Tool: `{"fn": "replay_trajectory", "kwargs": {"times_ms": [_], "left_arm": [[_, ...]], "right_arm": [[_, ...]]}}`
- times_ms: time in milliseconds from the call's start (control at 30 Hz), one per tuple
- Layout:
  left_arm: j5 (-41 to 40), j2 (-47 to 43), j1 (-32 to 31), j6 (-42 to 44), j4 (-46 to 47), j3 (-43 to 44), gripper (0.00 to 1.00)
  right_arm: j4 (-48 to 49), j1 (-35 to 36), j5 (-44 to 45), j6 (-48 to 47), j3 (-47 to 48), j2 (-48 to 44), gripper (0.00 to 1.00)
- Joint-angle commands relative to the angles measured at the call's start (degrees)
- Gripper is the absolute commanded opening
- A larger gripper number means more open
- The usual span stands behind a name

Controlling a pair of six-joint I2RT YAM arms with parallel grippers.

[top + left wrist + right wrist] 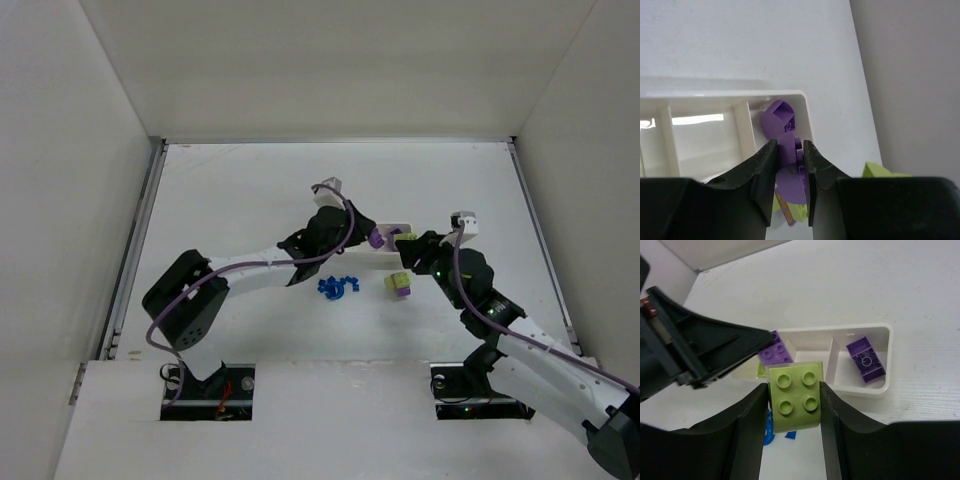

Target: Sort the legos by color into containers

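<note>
The yellow-green lego, now just in front of the tray, will be let go by my right gripper between the fingers of my left gripper (353, 227), above the white tray.
My left gripper (362, 236) is shut on a purple lego (789, 152) and holds it over the near edge of the white three-compartment tray (715, 95). I cannot tell which compartment lies under it. Another purple lego (866, 359) lies in the tray's right end compartment and also shows in the left wrist view (779, 117). My right gripper (792, 387) is shut on a yellow-green four-stud lego (795, 395), just in front of the tray (840, 329). In the top view the two grippers nearly meet at the tray (398, 227), which is mostly hidden.
A cluster of blue legos (338, 287) lies on the table in front of the tray. A stacked yellow-green and purple lego (398, 285) lies to their right. The white enclosure walls stand at the back and sides.
</note>
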Motion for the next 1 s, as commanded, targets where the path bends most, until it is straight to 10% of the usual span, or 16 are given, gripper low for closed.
{"fn": "replay_trajectory", "kwargs": {"times_ms": [0, 633, 967], "left_arm": [[-3.46, 5.18, -0.95, 7.27, 0.11, 6.75, 0.13], [-22.36, 19.79, -8.07, 25.92, -5.26, 21.88, 0.17], [-19.64, 18.13, -8.42, 22.41, -5.00, 20.75, 0.43]], "right_arm": [[1.06, -0.41, 1.26, 1.62, -0.36, -1.94, 0.32], [-0.88, -2.96, 2.49, 3.99, -1.50, -6.16, 0.33], [-1.05, -3.05, 2.49, 4.17, -1.50, -5.72, 0.33]]}}
